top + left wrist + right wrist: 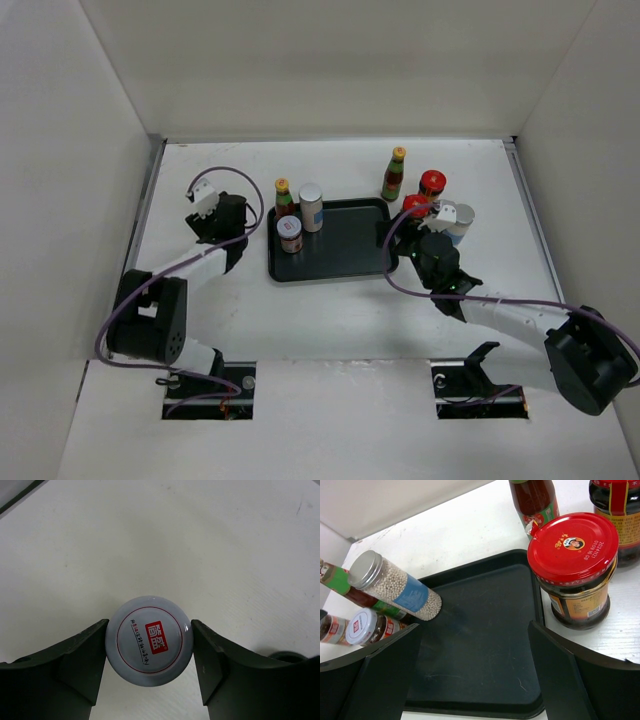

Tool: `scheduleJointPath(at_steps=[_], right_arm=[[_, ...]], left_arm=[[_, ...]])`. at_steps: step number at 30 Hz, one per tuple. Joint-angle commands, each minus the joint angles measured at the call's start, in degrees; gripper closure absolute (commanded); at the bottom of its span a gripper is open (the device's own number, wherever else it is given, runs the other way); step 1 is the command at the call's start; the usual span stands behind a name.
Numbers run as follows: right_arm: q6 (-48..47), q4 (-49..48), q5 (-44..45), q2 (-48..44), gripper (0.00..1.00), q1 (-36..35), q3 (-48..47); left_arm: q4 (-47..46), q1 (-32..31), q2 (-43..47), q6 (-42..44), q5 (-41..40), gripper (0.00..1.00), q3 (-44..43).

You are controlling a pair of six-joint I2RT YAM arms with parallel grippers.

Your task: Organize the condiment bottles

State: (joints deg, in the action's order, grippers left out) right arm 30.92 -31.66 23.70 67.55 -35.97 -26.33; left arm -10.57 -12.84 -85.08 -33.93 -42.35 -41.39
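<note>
Next, I let go of the white-lidded jar in my left gripper in the dark tray's near corner (290, 271), in front of the white-lidded jar that belongs to the tray.
My left gripper (226, 216) stands left of the tray; in its wrist view the fingers (82, 665) press both sides of a white-lidded jar (149, 641) seen from above. The dark tray (345, 255) holds a yellow-capped bottle (284, 197), a grey-capped cylinder (311, 207) and a white-lidded jar (290, 234). My right gripper (410, 240) is open and empty over the tray's right end (475, 675). A red-capped jar (575, 570) stands on the table just right of it. Another red-capped jar (432, 184), a yellow-capped bottle (395, 172) and a white-lidded jar (462, 222) stand nearby.
White walls enclose the table on the left, back and right. The right arm's cable (400, 280) loops beside the tray's right edge. In the right wrist view the cylinder (395, 585) and the white-lidded jar (362, 626) stand at the tray's far left.
</note>
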Motion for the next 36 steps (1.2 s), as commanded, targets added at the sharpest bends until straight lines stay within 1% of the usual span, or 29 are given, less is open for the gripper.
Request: scheduleJointPath(at_steps=[1, 5, 9, 12, 14, 18, 20, 21, 29, 32, 36], right_arm=[[0.6, -2.7, -0.5, -0.1, 0.06, -0.2, -2.1], [0.1, -2.8, -0.1, -0.3, 0.06, -0.2, -2.2], [0.0, -2.2, -0.1, -0.4, 0.06, -0.2, -2.3], [0.3, -2.5, -0.2, -0.5, 0.06, -0.2, -2.1], [0.0, -2.4, -0.2, -0.6, 0.06, -0.2, -2.1], [-0.2, -2.7, 0.0, -0.9, 0.06, -0.2, -2.1], [-0.2, -2.5, 0.0, -1.1, 0.06, -0.2, -2.1], [-0.2, -2.6, 0.0, -1.3, 0.06, -0.2, -1.9], [-0.2, -2.6, 0.0, -2.0, 0.06, -0.2, -1.7], [-0.2, -2.6, 0.0, -1.7, 0.06, -0.2, -1.8], [-0.2, -2.7, -0.2, -1.3, 0.06, -0.4, -2.1]], left_arm=[[-3.0, -2.6, 9.6, -0.2, -2.1, 0.63, 2.0], [-0.9, -7.8, 18.9, 2.4, -2.7, 0.63, 4.9], [5.0, -13.1, 27.3, 3.6, -2.7, 0.63, 5.7], [10.1, -17.7, 29.7, 3.0, -0.6, 0.64, 4.5], [11.6, -21.5, 30.1, 1.4, -0.5, 0.64, 4.3], [12.3, -27.9, 28.0, -2.4, -1.4, 0.64, 4.3], [11.8, -29.6, 26.4, -3.2, -1.8, 0.65, 4.0], [10.7, -30.9, 24.0, -4.1, -1.4, 0.65, 3.5], [4.3, -33.8, 16.1, -3.6, -1.8, 0.64, 3.0], [0.6, -34.3, 14.3, -3.5, -1.4, 0.64, 3.9], [-0.7, -34.5, 13.2, -2.7, -2.1, 0.63, 4.6]])
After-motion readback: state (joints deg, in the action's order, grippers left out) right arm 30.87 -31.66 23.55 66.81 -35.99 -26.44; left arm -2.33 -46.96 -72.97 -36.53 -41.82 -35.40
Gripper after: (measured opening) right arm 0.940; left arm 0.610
